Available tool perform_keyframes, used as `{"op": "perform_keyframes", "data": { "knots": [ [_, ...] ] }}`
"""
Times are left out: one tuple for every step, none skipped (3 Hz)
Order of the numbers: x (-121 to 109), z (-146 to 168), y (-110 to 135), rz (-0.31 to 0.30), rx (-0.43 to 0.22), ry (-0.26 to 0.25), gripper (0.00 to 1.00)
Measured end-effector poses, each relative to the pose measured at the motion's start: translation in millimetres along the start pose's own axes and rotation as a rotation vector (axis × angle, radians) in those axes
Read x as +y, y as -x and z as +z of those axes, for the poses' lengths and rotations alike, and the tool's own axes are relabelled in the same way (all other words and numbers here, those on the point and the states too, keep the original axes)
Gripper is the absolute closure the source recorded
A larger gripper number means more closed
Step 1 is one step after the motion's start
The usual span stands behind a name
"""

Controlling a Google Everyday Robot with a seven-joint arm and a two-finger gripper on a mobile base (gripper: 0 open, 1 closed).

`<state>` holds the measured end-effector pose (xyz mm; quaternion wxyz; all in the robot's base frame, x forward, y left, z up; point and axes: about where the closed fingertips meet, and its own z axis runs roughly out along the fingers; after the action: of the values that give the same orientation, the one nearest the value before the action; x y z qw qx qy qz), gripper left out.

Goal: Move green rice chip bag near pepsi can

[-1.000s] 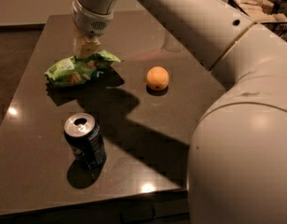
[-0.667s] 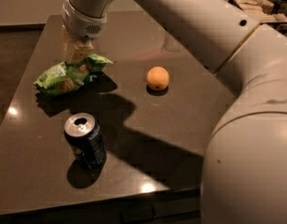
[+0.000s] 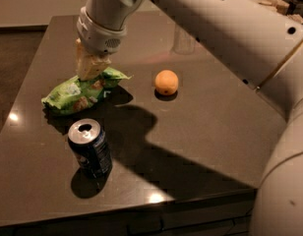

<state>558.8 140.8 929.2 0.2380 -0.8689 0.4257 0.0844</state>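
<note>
The robot's gripper needs to let go of the green rice chip bag on the table (image 3: 91, 115), right up against the far side of the pepsi can. The bag is now just behind the can.
The green rice chip bag (image 3: 78, 93) is a crinkly bright green pillow bag at the left of the dark table, just behind the pepsi can. My gripper (image 3: 90, 69) comes down from above and is shut on the bag's upper right edge. The bag's left end hangs low over the table with a shadow under it. The pepsi can (image 3: 90, 149) is dark blue with a silver top and stands upright near the front left. A small gap lies between the bag and the can.
An orange (image 3: 166, 82) sits mid-table, right of the bag. A clear glass tumbler (image 3: 183, 37) stands farther back. My large white arm (image 3: 250, 43) spans the right side. The table's front edge (image 3: 141, 213) is close in front of the can.
My gripper has carried the green bag left and then forward toward the can. The bag now sits lower in view, closer to the can. Can and orange have not moved.
</note>
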Motion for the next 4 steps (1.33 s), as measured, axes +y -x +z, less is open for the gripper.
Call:
{"op": "perform_keyframes", "data": {
  "knots": [
    [25.3,-0.9,-7.9,0.017,-0.006,0.026,1.0],
    [55.4,-4.5,-1.0,0.011,-0.031,0.053,1.0],
    [70.0,-12.9,13.5,-0.021,-0.054,0.059,1.0],
    [81.4,-20.0,23.5,-0.049,-0.067,0.064,1.0]
  ]
}}
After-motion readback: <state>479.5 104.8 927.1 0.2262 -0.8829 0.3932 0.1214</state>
